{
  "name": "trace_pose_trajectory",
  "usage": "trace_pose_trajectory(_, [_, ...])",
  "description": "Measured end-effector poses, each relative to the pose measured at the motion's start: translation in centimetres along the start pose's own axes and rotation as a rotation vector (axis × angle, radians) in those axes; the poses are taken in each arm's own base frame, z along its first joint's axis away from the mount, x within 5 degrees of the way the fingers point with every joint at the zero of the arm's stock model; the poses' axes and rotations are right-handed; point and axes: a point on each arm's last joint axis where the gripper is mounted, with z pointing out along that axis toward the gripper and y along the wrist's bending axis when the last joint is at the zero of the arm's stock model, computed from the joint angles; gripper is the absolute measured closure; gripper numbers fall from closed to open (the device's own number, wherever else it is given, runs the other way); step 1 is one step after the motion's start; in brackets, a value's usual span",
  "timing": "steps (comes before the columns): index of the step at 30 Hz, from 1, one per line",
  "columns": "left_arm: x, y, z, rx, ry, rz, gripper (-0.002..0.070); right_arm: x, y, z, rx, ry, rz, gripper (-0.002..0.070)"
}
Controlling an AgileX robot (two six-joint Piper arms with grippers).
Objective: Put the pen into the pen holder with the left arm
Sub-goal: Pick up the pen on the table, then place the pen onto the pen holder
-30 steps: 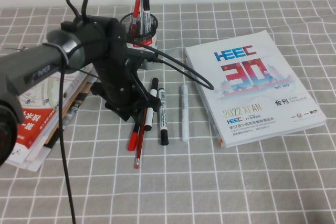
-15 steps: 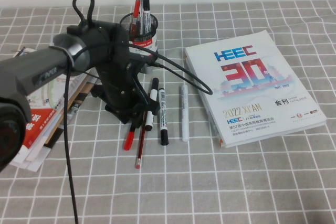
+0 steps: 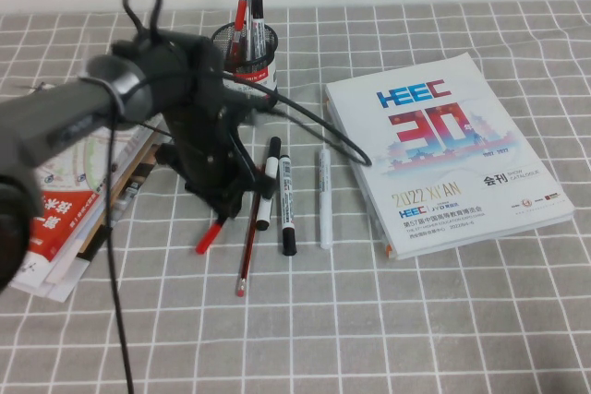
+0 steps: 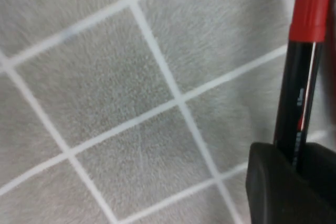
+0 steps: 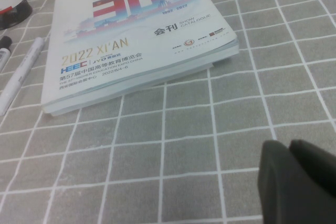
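Observation:
The robot's left gripper should release the pen inside the pen holder [image 3: 229, 41] next to the red pen, towards the pile of papers. The held pen is still over the cloth.
My left gripper [image 3: 228, 208] reaches down over the cloth in front of the pen holder [image 3: 247, 54], a black mesh cup with a red-and-white label and several pens in it. It is shut on the pen [image 3: 209, 237], whose red end sticks out below the jaws towards the left. In the left wrist view the pen [image 4: 295, 98] runs from a red end through a black barrel into the black fingers [image 4: 273, 187] of the left gripper [image 4: 297, 167], above the checked cloth. My right gripper [image 5: 299, 179] shows only in its wrist view, shut and empty, low over the cloth near the book.
A thin dark-red pencil [image 3: 247, 244], two black-and-white markers [image 3: 285, 202] and a white marker [image 3: 324, 197] lie beside the left gripper. A thick HEEC book [image 3: 445, 149] lies at the right. A pile of papers [image 3: 65, 219] lies at the left.
The left gripper has shifted only slightly with the pen; the pen's red end has swung leftwards, away from the pencil it lay beside.

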Motion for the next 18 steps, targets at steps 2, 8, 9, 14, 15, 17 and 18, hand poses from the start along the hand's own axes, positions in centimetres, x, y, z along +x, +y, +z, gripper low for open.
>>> trace_pose_trajectory(2, [0.1, -0.2, -1.7, 0.001, -0.069, 0.007, 0.0615, 0.0, 0.0, 0.0, 0.000, 0.000, 0.000, 0.0691])
trace_pose_trajectory(8, [1.5, -0.9, -8.9, -0.011, -0.457, 0.024, 0.0615, 0.0, 0.0, 0.0, 0.000, 0.000, 0.000, 0.0691])
trace_pose_trajectory(9, [2.0, -0.9, -10.2, -0.027, -0.566, 0.031, 0.0615, 0.0, 0.0, 0.0, 0.000, 0.000, 0.000, 0.0691])
trace_pose_trajectory(14, [3.1, -0.7, -11.0, -0.099, -0.890, 0.019, 0.0615, 0.0, 0.0, 0.0, 0.000, 0.000, 0.000, 0.0691])
trace_pose_trajectory(15, [3.0, -0.6, -11.2, -0.118, -0.966, 0.015, 0.0615, 0.0, 0.0, 0.0, 0.000, 0.000, 0.000, 0.0691])
trace_pose_trajectory(17, [3.0, -0.4, -11.0, -0.147, -1.084, 0.001, 0.0615, 0.0, 0.0, 0.0, 0.000, 0.000, 0.000, 0.0692])
trace_pose_trajectory(18, [2.9, -0.3, -11.1, -0.152, -1.139, -0.014, 0.0615, 0.0, 0.0, 0.0, 0.000, 0.000, 0.000, 0.0691])
